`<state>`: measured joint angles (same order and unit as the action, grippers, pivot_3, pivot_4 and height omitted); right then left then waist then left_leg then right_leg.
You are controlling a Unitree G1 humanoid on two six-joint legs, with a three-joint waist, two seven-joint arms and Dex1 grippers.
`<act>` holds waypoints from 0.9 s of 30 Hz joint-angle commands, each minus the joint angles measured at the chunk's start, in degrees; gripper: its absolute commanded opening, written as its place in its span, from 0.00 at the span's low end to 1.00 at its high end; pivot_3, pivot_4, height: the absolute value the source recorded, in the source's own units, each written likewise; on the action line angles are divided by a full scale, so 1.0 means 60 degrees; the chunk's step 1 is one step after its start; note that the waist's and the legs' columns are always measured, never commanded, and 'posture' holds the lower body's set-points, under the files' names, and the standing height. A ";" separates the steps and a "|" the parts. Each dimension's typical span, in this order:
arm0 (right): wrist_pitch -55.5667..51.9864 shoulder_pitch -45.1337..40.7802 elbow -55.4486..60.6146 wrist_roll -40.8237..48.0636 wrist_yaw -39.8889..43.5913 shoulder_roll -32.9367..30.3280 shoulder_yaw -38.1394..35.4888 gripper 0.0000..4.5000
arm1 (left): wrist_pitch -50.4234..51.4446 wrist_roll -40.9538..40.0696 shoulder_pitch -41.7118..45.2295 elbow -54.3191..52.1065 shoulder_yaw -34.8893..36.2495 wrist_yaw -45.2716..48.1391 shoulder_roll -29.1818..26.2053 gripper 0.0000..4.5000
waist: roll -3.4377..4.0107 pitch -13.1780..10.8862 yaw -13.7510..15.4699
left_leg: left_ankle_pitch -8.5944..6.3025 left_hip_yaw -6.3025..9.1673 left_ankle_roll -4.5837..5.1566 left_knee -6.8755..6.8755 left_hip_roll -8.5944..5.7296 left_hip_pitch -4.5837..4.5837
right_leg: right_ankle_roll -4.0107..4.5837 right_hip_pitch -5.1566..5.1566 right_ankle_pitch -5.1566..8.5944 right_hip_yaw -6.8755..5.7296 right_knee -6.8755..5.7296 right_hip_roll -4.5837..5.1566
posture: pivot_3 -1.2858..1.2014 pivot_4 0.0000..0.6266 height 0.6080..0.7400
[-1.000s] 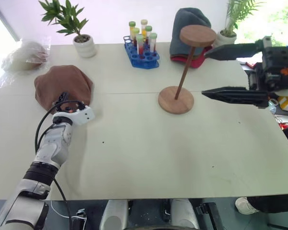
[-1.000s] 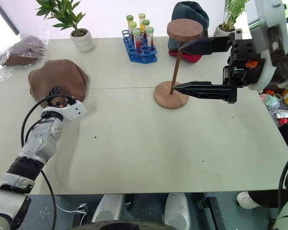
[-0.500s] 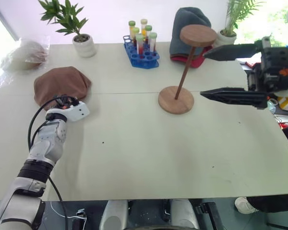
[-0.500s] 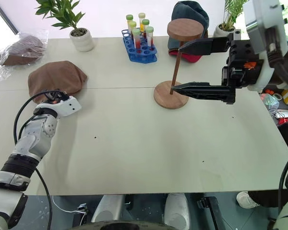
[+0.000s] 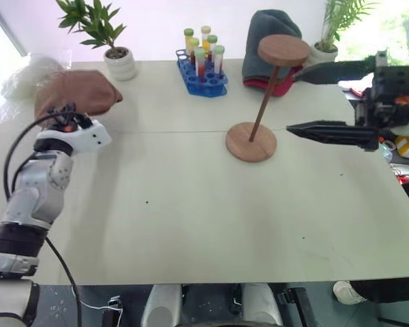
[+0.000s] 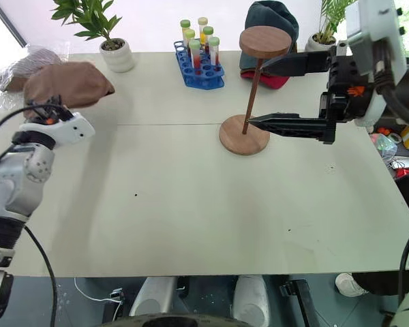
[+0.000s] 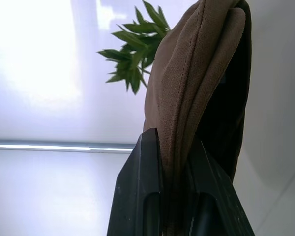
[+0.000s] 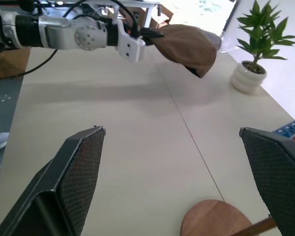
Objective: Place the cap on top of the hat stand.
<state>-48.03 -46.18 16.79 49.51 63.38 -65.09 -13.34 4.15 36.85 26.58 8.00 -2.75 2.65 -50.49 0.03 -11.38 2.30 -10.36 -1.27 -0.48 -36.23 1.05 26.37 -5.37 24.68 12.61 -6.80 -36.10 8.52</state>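
Next, my left gripper releases the brown cap over the bare round disc of the wooden hat stand (image 5: 281,63). The cap now hangs lifted off the table.
The brown cap (image 5: 76,92) hangs lifted off the table at the far left, its edge pinched in my shut left gripper (image 7: 173,142); the left wrist view has the folded fabric rising between the two black fingers. The wooden hat stand (image 5: 262,95) is upright at the table's middle right, with a round base (image 5: 251,142) and a bare disc top (image 5: 283,50). My right gripper (image 5: 291,102) hovers just right of the stand, wide open, one finger near the disc and one near the base, nothing between them. In the right wrist view the cap (image 8: 184,44) hangs above the far side of the table.
A blue test-tube rack (image 5: 201,75) and a potted plant (image 5: 116,58) stand at the back. A dark grey beanie on a red hat (image 5: 269,34) lies behind the stand. A plastic bag (image 5: 24,71) lies at the far left. The white table (image 5: 191,218) stretches toward me.
My left gripper shut on the cap's near edge and raised it off the table. The right gripper and the stand stayed where they were.
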 commanded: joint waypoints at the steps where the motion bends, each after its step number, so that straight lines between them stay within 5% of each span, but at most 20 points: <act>1: 0.0330 -0.0066 -0.0378 -0.0329 0.0119 -0.0501 -0.0589 1.00 | -0.0749 -0.0731 0.0778 -0.0922 0.0739 0.0232 -0.0237 0.00 | -0.0006 -0.0003 0.0017 | 0.0000 0.0000 -0.0001 -0.0001 0.0000 0.0002 | 0.0000 0.0000 0.0000 0.0000 0.0000 0.0000 | 0.52 0.24 0.91; 11: 0.0677 0.0238 -0.1199 -0.0857 0.0350 -0.1369 -0.1358 1.00 | -0.3345 -0.2443 0.3654 -0.0787 0.0061 0.1594 0.0641 0.00 | -0.0010 -0.0004 -0.0011 | 0.0004 -0.0014 0.0005 -0.0007 -0.0006 0.0000 | -0.0028 -0.0005 -0.0015 0.0006 -0.0003 -0.0003 | 0.52 0.24 0.91; 27: 0.0438 0.1184 -0.0967 -0.0886 0.0054 -0.1627 -0.2321 1.00 | -0.5841 -0.2243 0.6413 0.0679 -0.1660 0.2219 0.3397 0.00 | -0.0015 -0.0005 -0.0023 | -0.0016 -0.0025 0.0042 -0.0106 -0.0006 0.0011 | -0.0074 -0.0034 -0.0041 0.0024 -0.0006 -0.0004 | 0.52 0.24 0.91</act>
<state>-45.75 -38.43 9.97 43.63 64.25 -73.39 -24.81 -29.64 23.15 62.82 11.83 -12.82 16.18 -30.45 -0.06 -11.41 2.16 -10.50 -1.42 -0.16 -36.94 1.01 26.44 -5.83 24.46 12.35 -6.64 -36.14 8.50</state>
